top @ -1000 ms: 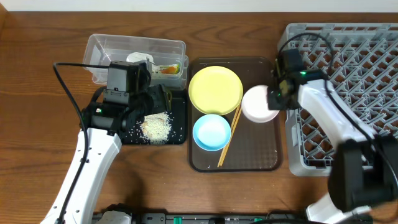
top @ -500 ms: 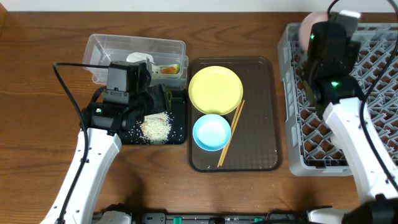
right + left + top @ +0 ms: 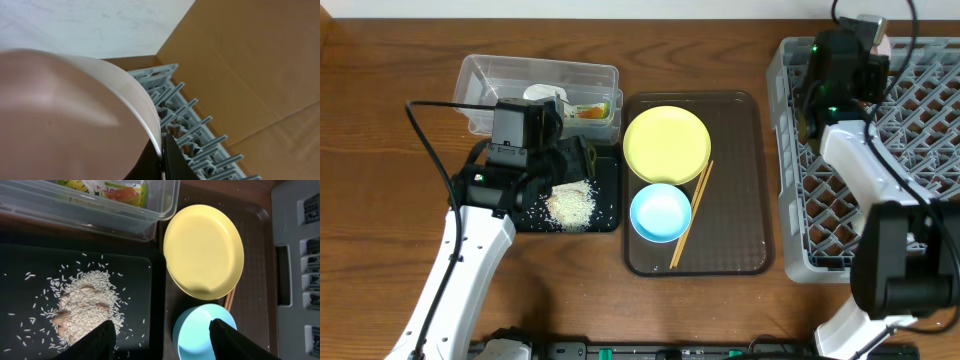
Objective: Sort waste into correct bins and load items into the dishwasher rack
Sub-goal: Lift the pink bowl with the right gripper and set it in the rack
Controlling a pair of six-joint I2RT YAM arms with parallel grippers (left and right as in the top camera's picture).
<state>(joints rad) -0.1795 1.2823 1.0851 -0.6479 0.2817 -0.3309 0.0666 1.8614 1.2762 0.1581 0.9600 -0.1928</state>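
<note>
My right gripper will set the pinkish-white bowl down and release it in the grey dishwasher rack's far corner [image 3: 807,98], the one that is nearest the brown tray.
My right gripper [image 3: 855,55] is shut on the rim of the pinkish-white bowl [image 3: 60,115] and holds it on edge over the far left corner of the grey dishwasher rack [image 3: 880,160]. Only a sliver of that bowl [image 3: 886,46] shows from overhead. My left gripper [image 3: 162,340] is open and empty, above the black tray [image 3: 605,215] beside the rice heap [image 3: 570,207]. The yellow plate [image 3: 666,143], light blue bowl [image 3: 660,212] and chopsticks [image 3: 690,215] lie on the brown tray. The clear tub [image 3: 485,85] holds the wrapper [image 3: 590,112] and a white scrap [image 3: 545,95]. The white cup is out of view.
The brown serving tray [image 3: 740,230] lies between the black tray and the rack, its right half bare. The rack's pegs [image 3: 190,120] stand just under the held bowl. A black cable runs from the left arm [image 3: 420,130] over the table.
My right arm lifted the pinkish-white bowl off the brown tray and carried it to the rack's far left corner, then turned it on edge. The left arm has not moved.
</note>
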